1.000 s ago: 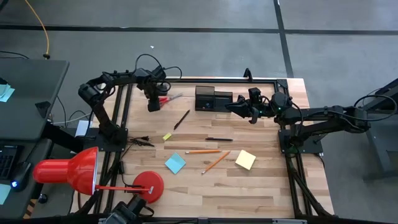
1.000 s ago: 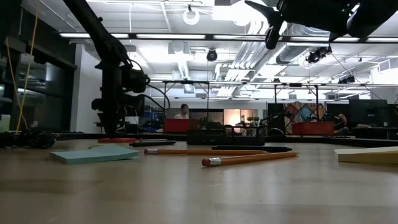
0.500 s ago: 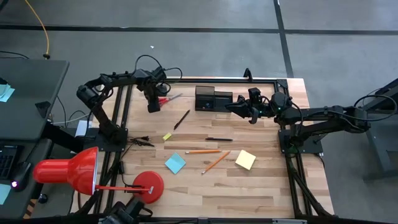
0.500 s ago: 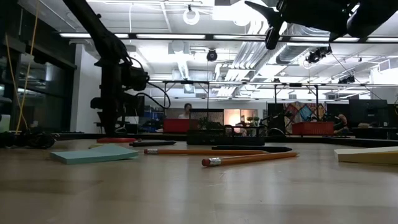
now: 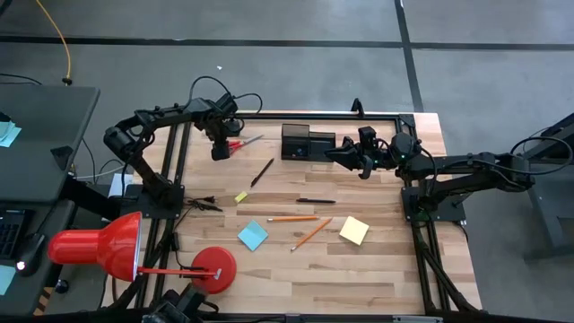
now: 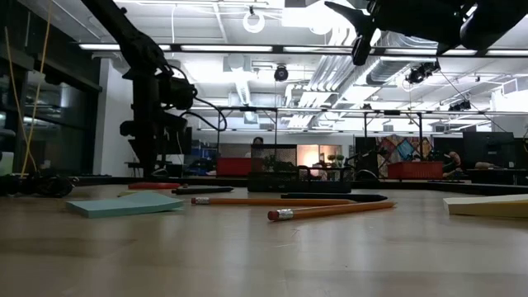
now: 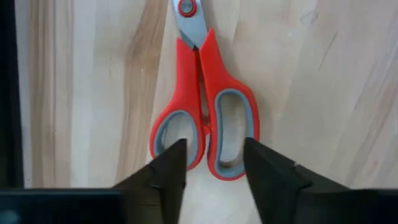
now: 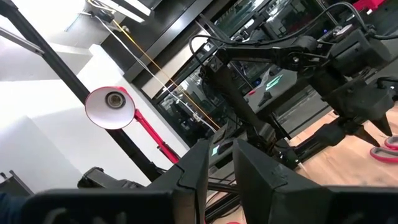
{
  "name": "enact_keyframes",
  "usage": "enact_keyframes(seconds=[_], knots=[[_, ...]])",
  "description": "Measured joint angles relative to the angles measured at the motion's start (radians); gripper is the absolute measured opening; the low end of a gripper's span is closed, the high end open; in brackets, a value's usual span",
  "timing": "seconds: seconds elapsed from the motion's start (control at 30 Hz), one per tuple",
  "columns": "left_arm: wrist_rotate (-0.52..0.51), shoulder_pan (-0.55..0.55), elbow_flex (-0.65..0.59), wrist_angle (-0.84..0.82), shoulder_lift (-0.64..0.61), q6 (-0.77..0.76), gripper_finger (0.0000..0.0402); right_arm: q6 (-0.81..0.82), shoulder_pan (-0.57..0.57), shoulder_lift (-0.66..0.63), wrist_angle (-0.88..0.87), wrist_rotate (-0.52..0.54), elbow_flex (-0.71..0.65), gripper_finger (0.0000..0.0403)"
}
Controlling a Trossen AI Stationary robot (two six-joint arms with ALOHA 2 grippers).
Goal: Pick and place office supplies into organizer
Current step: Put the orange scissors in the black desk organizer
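Note:
Next, I lower my left gripper's fingers, now above the scissors' handle loops, one into each loop and pinch the inner bars (image 7: 209,138) before lifting.
The red-handled scissors (image 7: 205,118) lie flat at the table's far left, also seen in the high view (image 5: 239,143). My left gripper (image 7: 214,146) hangs open just above their handle loops, pointing down, one finger over each loop, with a small gap showing below it in the low view (image 6: 153,169). The black organizer (image 5: 307,142) stands at the far edge. My right gripper (image 5: 330,152) waits raised just to its right, partly open, pointing at it. Two black pens (image 5: 262,171) (image 5: 316,201), two orange pencils (image 5: 291,218) (image 5: 311,234), a blue pad (image 5: 253,236), a yellow pad (image 5: 353,231) and a tiny yellow block (image 5: 240,196) lie loose mid-table.
A big red desk lamp (image 5: 134,251) stands at the near left corner. A small dark item (image 5: 202,205) lies by the left frame post. The black table frame (image 5: 269,115) runs along the far edge behind the scissors and organizer. Bare wood lies along the near edge.
My left arm's elbow has swung toward the table's left, and its wrist has risen a little, while its fingers have stayed over the scissors' handles. The scissors and the other things have kept still.

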Motion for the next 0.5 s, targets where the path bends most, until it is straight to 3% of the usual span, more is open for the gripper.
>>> enact_keyframes(seconds=[0.2,0.5], knots=[[0.025,-0.003,-0.027,0.003,0.022,0.027,0.0207,0.000,0.000,0.000,-0.007,0.000,0.000,0.0067],[0.004,-0.014,-0.085,0.047,0.033,-0.001,0.0176,0.003,0.000,0.000,-0.011,0.000,0.000,0.0067]])
